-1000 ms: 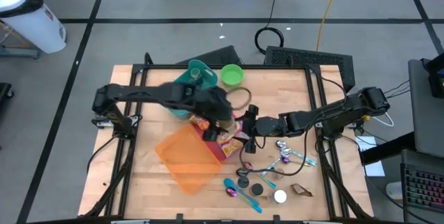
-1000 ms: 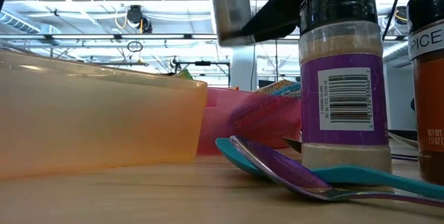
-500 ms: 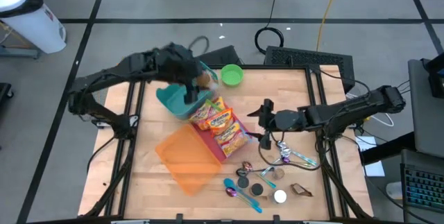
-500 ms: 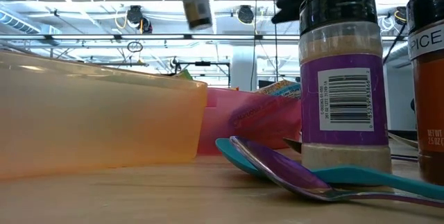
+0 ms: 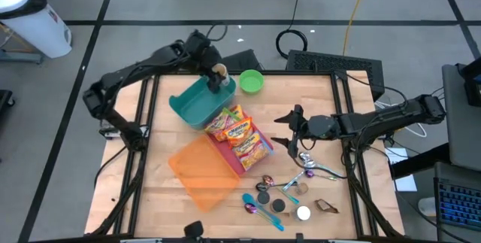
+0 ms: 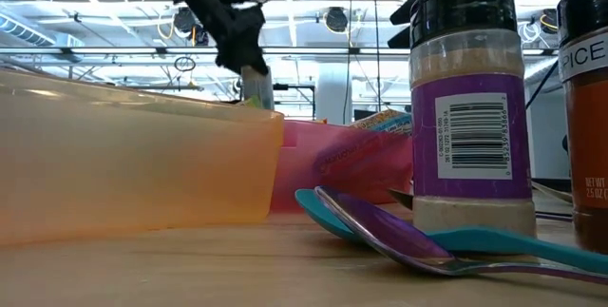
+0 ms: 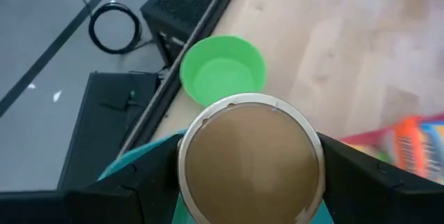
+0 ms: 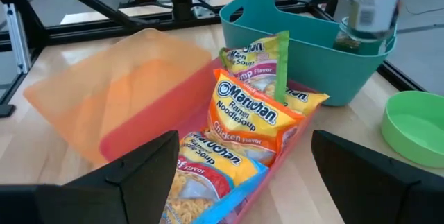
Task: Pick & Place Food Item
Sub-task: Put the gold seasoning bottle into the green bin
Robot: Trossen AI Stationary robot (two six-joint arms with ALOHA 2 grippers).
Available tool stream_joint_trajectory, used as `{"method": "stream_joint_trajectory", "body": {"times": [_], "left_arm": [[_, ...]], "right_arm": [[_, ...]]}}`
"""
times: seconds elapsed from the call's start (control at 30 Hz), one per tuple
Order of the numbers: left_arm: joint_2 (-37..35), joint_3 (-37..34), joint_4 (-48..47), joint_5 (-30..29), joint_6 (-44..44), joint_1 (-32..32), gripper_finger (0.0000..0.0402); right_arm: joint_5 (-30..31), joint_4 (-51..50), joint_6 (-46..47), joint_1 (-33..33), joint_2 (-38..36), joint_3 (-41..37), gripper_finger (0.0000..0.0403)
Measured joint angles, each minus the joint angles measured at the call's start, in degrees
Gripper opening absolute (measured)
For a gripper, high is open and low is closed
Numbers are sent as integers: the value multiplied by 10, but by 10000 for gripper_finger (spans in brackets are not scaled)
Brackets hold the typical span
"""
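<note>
Next, I set the jar down, now over the basket's far corner, with my left gripper inside the teal basket, at its end (image 5: 222, 87) nearest the green bowl.
My left gripper (image 5: 216, 76) is shut on a small clear jar (image 8: 370, 5) with a brown round top (image 7: 250, 160), over the far corner of the teal basket (image 5: 197, 101). It also shows in the low view (image 6: 249, 71). Ramen packets (image 5: 239, 132) lie in a pink bin (image 8: 139, 135) beside the basket, by an orange bin (image 5: 201, 169). My right gripper (image 5: 288, 130) is open and empty, to the right of the pink bin, its fingers (image 8: 142, 175) spread wide toward the packets (image 8: 248, 116). My left gripper pinches the jar's sides (image 7: 182, 172) between its two fingers, one on each side, near its top. The fingers come from above, slanting down. The jar stands about upright, its lower end (image 8: 350, 40) behind the basket's rim; whether it rests on the basket's floor I cannot tell.
A green bowl (image 5: 251, 82) stands at the far edge next to the basket. Spice jars (image 6: 470, 107), spoons (image 5: 263, 211) and small lids lie near the front right. A black box (image 5: 334, 64) sits behind the table.
My left gripper has carried the jar from above the pink bin toward the far left and then down to the teal basket's far corner. This has uncovered the ramen packets. My right gripper has drawn back toward the table's right edge.
</note>
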Motion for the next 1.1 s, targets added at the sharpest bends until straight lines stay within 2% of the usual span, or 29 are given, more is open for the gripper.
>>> {"method": "stream_joint_trajectory", "body": {"times": [0.37, 0.67, 0.9, 1.1], "left_arm": [[68, 0, 5, 16, -8, -1, 279], [79, -64, 88, 43, -34, -4, 279], [79, -116, 130, 34, -46, -10, 279], [79, -132, 147, -19, -45, -19, 279]], "right_arm": [[-1, -2, -2, 2, 0, 0, 322], [-1, -2, -2, 2, 0, 0, 321], [-1, -2, -4, 2, 0, 0, 322], [-2, -2, -4, 2, 0, 0, 322]]}}
